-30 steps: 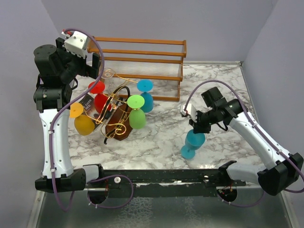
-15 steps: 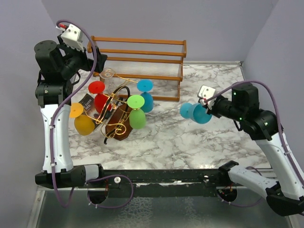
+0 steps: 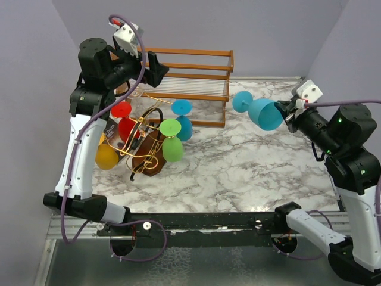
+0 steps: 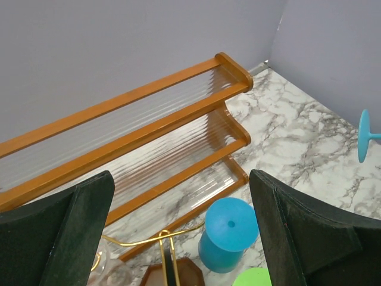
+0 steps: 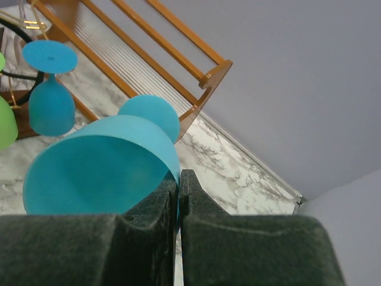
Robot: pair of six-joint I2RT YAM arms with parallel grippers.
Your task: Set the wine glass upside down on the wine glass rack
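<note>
My right gripper is holding the teal wine glass by its rim. So next my left gripper grabs the foot (image 3: 237, 102) (image 4: 362, 154) of that glass.
My right gripper (image 3: 290, 115) is shut on the rim of a teal wine glass (image 3: 265, 113). It holds the glass in the air at the right, tipped sideways with the foot pointing left. In the right wrist view the fingers (image 5: 161, 202) pinch the bowl wall of the teal glass (image 5: 101, 167). The gold wire rack (image 3: 146, 128) on its dark brown base (image 3: 149, 162) stands at the centre left. My left gripper (image 3: 152, 68) is open and empty, high above and behind the rack (image 4: 166, 244). The held glass's foot (image 4: 364, 136) shows at the right edge of the left wrist view.
Red (image 3: 125, 122), orange (image 3: 104, 154), green (image 3: 172, 143) and blue (image 3: 183, 122) glasses are upside down at the rack. The orange-brown slatted wooden frame (image 3: 178, 74) stands against the back wall. Marble tabletop (image 3: 238, 161) lies between the rack and my right arm.
My right arm lifted the teal glass off the table, carried it up and back to the right, and turned it sideways. My left arm rose and swung right over the rack.
</note>
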